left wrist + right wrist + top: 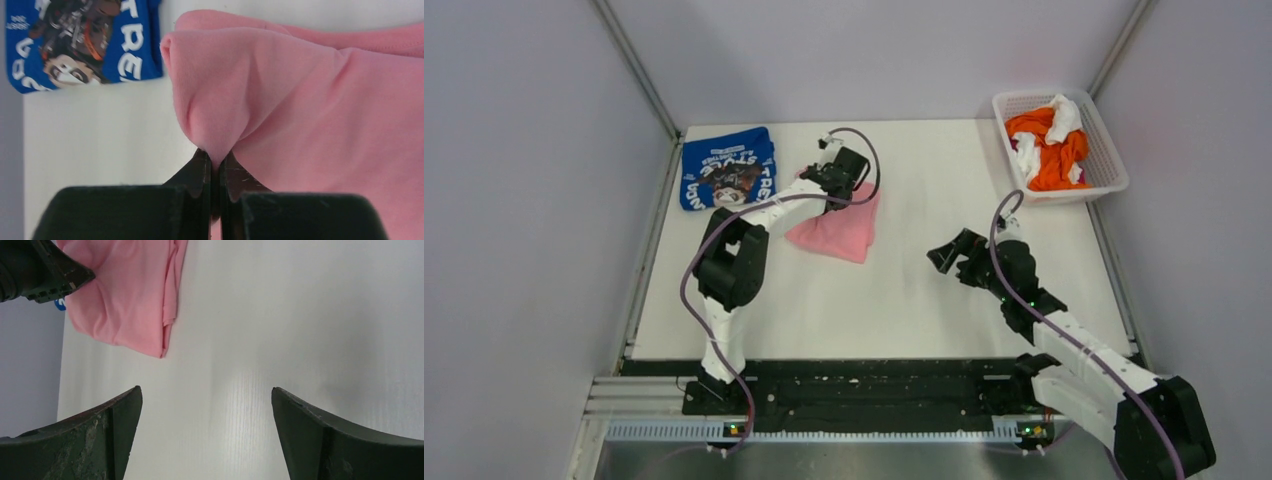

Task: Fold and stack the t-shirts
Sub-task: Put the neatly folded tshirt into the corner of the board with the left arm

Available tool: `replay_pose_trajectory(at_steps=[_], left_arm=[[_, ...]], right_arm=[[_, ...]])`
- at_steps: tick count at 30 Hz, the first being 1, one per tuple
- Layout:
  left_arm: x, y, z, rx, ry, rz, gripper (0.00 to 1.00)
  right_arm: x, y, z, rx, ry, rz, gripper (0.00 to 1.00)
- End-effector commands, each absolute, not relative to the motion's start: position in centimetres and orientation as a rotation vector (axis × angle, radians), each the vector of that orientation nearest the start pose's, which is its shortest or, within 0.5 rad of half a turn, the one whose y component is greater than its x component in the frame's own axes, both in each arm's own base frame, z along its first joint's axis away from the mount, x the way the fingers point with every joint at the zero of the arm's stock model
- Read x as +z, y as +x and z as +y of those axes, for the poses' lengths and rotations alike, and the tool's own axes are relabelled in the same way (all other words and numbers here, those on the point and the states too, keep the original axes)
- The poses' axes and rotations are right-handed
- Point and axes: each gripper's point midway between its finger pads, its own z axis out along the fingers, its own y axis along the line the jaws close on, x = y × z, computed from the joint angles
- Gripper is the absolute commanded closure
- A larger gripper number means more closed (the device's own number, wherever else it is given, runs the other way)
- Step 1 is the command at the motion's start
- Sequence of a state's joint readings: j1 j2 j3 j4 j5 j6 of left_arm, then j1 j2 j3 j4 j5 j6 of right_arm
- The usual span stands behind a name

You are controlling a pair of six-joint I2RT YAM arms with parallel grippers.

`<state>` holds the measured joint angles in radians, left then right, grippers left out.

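If my left gripper let go of the folded pink t-shirt now, it would be left lying on the white board beside the royal blue t-shirt (pixel 733 166) (pixel 90 21) with white lettering.
The folded pink t-shirt (pixel 842 231) lies left of the table's middle. My left gripper (pixel 832 190) is shut on its left edge and pinches a fold of the pink cloth (pixel 260 100) between the jaws (pixel 216 159). The folded royal blue t-shirt (pixel 727 167) with white lettering lies at the far left corner; it also shows in the left wrist view (pixel 75 40). My right gripper (pixel 946 254) is open and empty over bare table, to the right of the pink shirt (pixel 125 295).
A white lattice basket (pixel 1106 150) holding orange and white cloth stands at the far right corner. Grey walls close in the table on the left, back and right. The black rail of the arm bases (pixel 864 390) runs along the near edge.
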<state>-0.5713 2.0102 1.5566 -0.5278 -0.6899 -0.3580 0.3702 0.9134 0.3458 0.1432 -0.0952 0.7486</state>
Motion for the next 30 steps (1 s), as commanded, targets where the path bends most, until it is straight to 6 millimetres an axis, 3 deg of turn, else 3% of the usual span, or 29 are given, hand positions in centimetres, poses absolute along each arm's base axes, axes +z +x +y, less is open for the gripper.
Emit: replay_pose_trajectory(at_steps=[1, 13, 22, 30], left_arm=[[12.8, 48.7, -13.1, 0.678, 0.048, 2.177, 1.00], [19.1, 54.7, -6.7, 0.879, 0.053, 1.999, 1.00], [22.5, 56.5, -3.4, 0.953, -0.051, 1.927, 1.00], [26.4, 57.1, -2.0, 0.965, -0.116, 1.850, 1.00]], right_arm=[[10.7, 27.2, 13.9, 0.708, 0.342, 2.058, 0.01], [9.8, 27.5, 14.3, 0.702, 0.318, 2.085, 0.01], [9.5, 27.6, 14.4, 0.697, 0.307, 2.095, 0.01], [9.3, 27.6, 13.8, 0.665, 0.332, 2.101, 0.01]])
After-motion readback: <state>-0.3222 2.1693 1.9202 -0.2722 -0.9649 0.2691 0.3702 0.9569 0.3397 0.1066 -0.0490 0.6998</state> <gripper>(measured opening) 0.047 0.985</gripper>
